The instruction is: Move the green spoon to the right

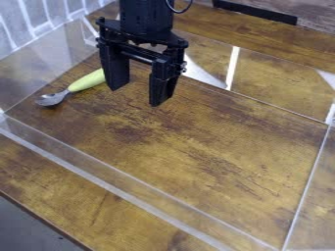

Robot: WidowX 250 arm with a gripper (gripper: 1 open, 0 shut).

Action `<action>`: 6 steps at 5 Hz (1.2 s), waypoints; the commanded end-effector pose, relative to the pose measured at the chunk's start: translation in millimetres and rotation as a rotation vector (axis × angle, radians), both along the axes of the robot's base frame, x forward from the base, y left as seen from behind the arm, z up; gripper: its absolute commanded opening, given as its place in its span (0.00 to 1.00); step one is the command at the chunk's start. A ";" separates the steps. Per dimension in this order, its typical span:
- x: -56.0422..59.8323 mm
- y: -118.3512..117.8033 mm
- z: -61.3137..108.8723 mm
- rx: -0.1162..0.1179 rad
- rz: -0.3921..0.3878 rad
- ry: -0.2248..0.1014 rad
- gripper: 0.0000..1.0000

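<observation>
Next, I grip the middle of the yellow-green handle [85, 81] of the green spoon, between its silver bowl and the handle's far end.
The green spoon [76, 86] lies flat on the wooden table at the left, its yellow-green handle pointing up-right and its silver bowl [51, 99] toward the lower left. My black gripper [139, 88] hangs just to the right of the spoon, pointing straight down, with its two fingers spread apart. It is open, with nothing between the fingers. The left finger [116, 71] stands close to the handle's upper end and hides part of it; whether it touches the handle I cannot tell.
A clear acrylic wall [144, 201] runs around the wooden table top [210, 137], with a low front edge and a right side panel [320, 157]. White glare streaks show near the back at right [233, 67].
</observation>
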State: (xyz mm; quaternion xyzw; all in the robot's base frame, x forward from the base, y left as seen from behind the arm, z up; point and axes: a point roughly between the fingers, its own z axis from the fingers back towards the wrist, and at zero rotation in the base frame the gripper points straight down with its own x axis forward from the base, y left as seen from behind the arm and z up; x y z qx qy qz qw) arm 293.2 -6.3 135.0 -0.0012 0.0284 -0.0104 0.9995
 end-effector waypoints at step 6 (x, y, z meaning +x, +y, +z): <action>25.4 107.0 -49.1 0.097 -0.002 -0.159 1.00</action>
